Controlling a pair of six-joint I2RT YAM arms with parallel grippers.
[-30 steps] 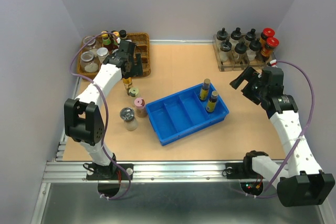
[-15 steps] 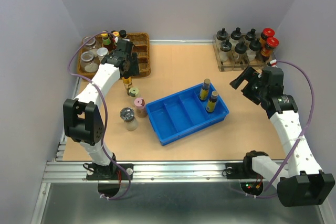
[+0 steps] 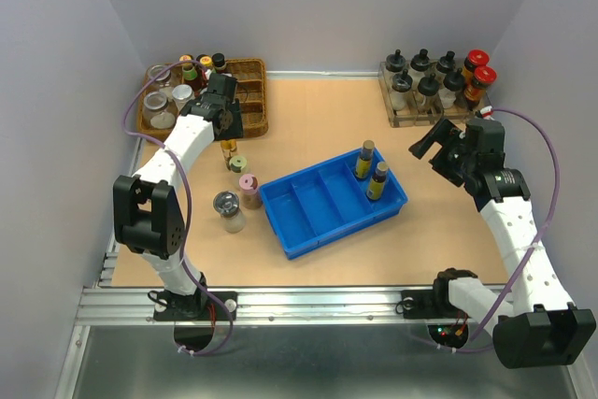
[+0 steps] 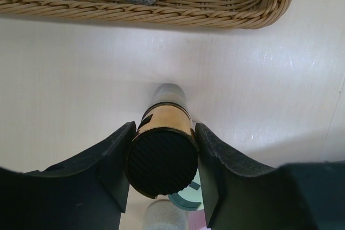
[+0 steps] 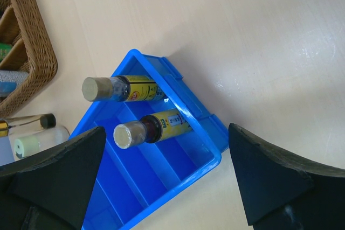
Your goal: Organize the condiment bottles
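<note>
Next, my left gripper puts the slim amber bottle in the back of the blue tray's compartment point(image 3: 336, 179) next to the other amber bottles.
A slim amber bottle point(image 3: 227, 147) with a dark cap point(image 4: 161, 160) stands upright on the table just in front of the wicker basket. My left gripper point(image 3: 227, 125) is over it, and in the left wrist view both fingers point(image 4: 116, 160) press against its cap, so the gripper point(image 4: 163, 133) is shut on it. Two more amber bottles point(image 3: 365, 160) point(image 3: 377, 180) stand in the right end of the blue tray point(image 3: 313, 212). Three squat jars stand left of the tray, lidded green point(image 3: 237, 164), pink point(image 3: 249, 186) and grey metal point(image 3: 227, 205). My right gripper point(image 3: 432, 149) hangs open right of the tray, holding nothing.
The wicker basket point(image 3: 252, 70) at the back left holds other jars and bottles. A clear rack point(image 3: 404, 119) at the back right carries black-knobbed cruets point(image 3: 420, 77) and red-capped jars point(image 3: 478, 67). The tray's left compartments point(image 5: 140, 187) hold nothing.
The left gripper's jaws have closed from wide open onto the amber bottle's cap. The right arm has not moved.
</note>
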